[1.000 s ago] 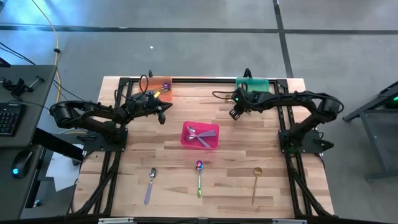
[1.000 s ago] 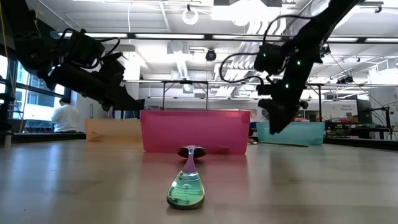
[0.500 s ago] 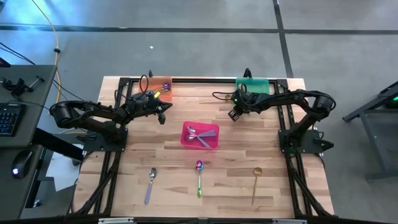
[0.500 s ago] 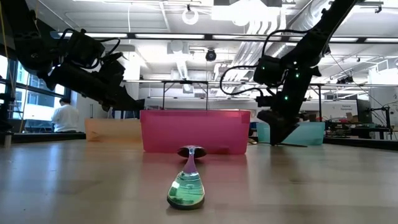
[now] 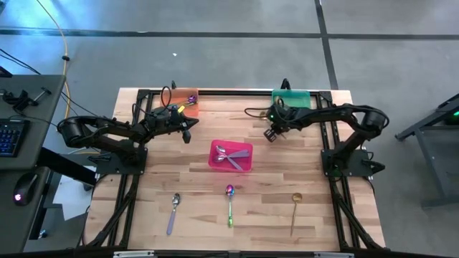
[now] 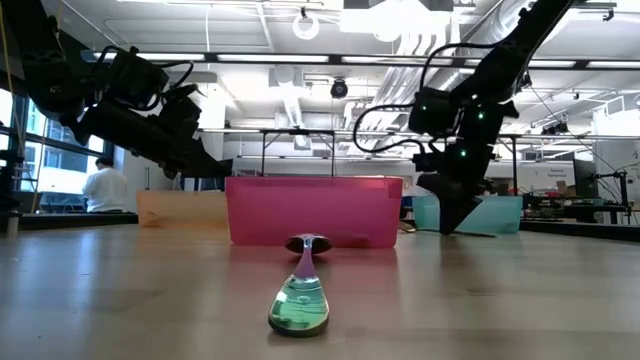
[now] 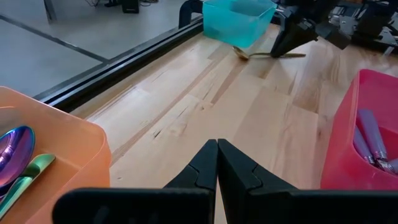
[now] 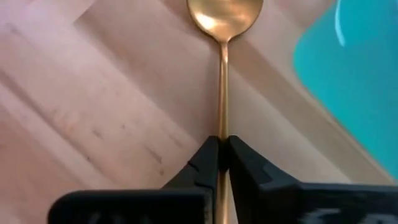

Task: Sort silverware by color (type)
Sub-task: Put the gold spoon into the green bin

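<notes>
Next, I release the gold spoon from my right gripper on the bottom of the teal bin point(image 5: 285, 104), lengthwise between its sides.
A gold spoon point(image 8: 222, 74) lies flat on the wood by the teal bin point(image 5: 290, 97), and my right gripper point(image 8: 222, 152) is shut on its handle; the same gripper point(image 5: 270, 134) stands at the far right. My left gripper point(image 5: 187, 133) hangs shut and empty between the orange bin point(image 5: 183, 101) and the pink bin point(image 5: 230, 155). Three more spoons lie near the front edge: a lilac-handled silver one point(image 5: 173, 208), an iridescent green-handled one point(image 5: 229, 202) and a second gold one point(image 5: 295, 211). My right gripper pinches the gold spoon's thin handle point(image 8: 222, 127) between its two fingers, some way back from the bowl point(image 8: 225, 15). The fingers come from above, slanting down, and lie across the handle. The spoon lies flat on the table point(image 7: 267, 55).
The pink bin holds silver spoons with lilac handles point(image 7: 372, 134). The orange bin point(image 7: 43, 155) holds an iridescent spoon with a green handle point(image 7: 18, 163). Dark frame rails run along the table's left, right and far edges. Bare wood lies between the bins and the front row of spoons.
My right gripper has come down to the table beside the teal bin and shut on the gold spoon's handle. The spoon has stayed flat on the wood.
</notes>
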Tool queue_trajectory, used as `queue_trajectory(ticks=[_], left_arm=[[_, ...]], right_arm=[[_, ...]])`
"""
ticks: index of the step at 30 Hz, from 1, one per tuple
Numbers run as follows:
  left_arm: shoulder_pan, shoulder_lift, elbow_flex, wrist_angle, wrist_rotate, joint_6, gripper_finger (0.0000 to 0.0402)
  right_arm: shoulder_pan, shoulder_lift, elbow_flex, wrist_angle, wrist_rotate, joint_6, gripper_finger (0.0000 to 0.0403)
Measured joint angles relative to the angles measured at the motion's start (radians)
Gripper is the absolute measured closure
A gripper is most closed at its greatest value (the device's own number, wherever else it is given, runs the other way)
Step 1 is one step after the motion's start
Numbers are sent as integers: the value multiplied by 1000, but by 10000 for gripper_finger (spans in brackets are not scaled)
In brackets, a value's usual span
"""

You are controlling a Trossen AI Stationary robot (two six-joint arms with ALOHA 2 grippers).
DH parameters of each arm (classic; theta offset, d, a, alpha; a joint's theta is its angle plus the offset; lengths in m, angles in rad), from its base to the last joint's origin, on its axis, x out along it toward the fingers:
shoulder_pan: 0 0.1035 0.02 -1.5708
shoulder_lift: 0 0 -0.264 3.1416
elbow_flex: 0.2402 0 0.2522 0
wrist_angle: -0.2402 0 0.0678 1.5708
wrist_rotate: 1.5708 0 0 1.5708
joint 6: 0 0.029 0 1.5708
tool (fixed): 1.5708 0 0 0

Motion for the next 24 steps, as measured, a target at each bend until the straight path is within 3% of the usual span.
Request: queue_trajectory(ticks=[9, 20, 24], left_arm=[[0, 0, 0, 0, 0, 0, 401], [0, 0, 0, -1, 0, -1, 401], [0, 0, 0, 0, 0, -1, 401]], right_arm=[[5, -135, 28, -126, -81, -3, 401], [-31, -376, 45, -179, 21, -97, 402], [-107, -441, 81, -244, 126, -267, 402]])
